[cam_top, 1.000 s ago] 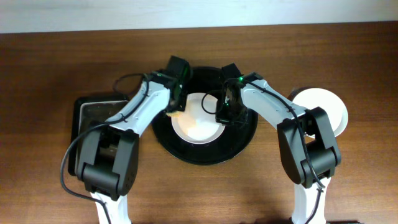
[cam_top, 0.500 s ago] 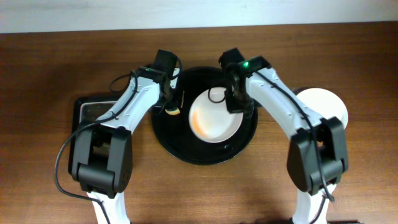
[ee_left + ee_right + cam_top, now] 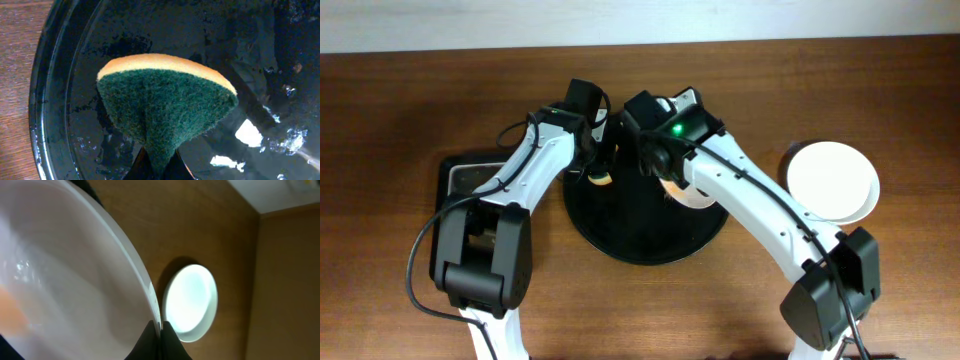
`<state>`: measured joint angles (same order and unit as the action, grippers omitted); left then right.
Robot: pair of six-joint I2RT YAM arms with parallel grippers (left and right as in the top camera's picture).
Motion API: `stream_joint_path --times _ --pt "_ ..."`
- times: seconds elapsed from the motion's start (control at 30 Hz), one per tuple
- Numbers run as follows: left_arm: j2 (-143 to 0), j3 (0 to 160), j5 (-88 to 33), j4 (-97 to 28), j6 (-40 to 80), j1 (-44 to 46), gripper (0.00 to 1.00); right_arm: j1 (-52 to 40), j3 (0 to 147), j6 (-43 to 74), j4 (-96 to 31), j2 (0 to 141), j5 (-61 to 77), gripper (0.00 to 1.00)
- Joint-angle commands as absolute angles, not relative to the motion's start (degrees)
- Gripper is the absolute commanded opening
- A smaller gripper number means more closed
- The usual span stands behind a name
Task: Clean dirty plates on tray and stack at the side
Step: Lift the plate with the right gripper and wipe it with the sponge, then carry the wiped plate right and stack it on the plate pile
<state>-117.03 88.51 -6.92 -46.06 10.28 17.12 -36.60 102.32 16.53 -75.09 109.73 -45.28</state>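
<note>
Next, my right gripper releases the white plate it has, setting it on top of the white plates (image 3: 834,182) (image 3: 190,302) that are beside the round black tray.
The round black tray (image 3: 620,225) lies at the table's middle, wet and bare of plates; it fills the left wrist view (image 3: 55,75). My right gripper (image 3: 670,180) is shut on the rim of a white plate (image 3: 692,194), lifted and tilted above the tray, mostly hidden under the arm. In the right wrist view the plate (image 3: 65,275) fills the left side, an orange smear at its lower left, pinched by the jaws (image 3: 161,330). My left gripper (image 3: 601,168) is shut on a green-and-yellow sponge (image 3: 601,178) (image 3: 165,105) over the tray's left part.
A white plate lies at the right of the tray, also in the right wrist view (image 3: 191,302). A rectangular black tray (image 3: 460,180) stands at the left, partly under the left arm.
My right arm lifted the plate off the tray and tilted it up, swinging its wrist leftward. The left gripper with the sponge stayed at the tray's left part.
</note>
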Motion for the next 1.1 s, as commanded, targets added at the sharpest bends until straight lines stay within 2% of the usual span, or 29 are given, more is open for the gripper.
stream_joint_path --times 0.0,0.37,0.77,0.93,1.07 --pt "-117.6 88.9 -7.7 -45.9 9.7 17.0 0.0 -37.1 103.6 21.2 -76.5 108.4 -52.0 0.04" --pt "-117.6 88.9 -7.7 -45.7 9.7 17.0 0.0 -40.6 103.6 26.2 -79.3 108.4 -59.4 0.04" --pt "-117.6 88.9 -7.7 -45.7 9.7 17.0 0.0 -41.2 103.6 29.5 -80.2 108.4 -59.0 0.04" --pt "-117.6 88.9 -7.7 -45.8 9.7 17.0 0.0 -40.4 103.6 31.9 -80.9 107.4 -52.8 0.04" --pt "-117.6 88.9 -7.8 -45.7 9.7 17.0 0.0 -38.2 104.3 25.1 -80.9 106.6 -41.8 0.04"
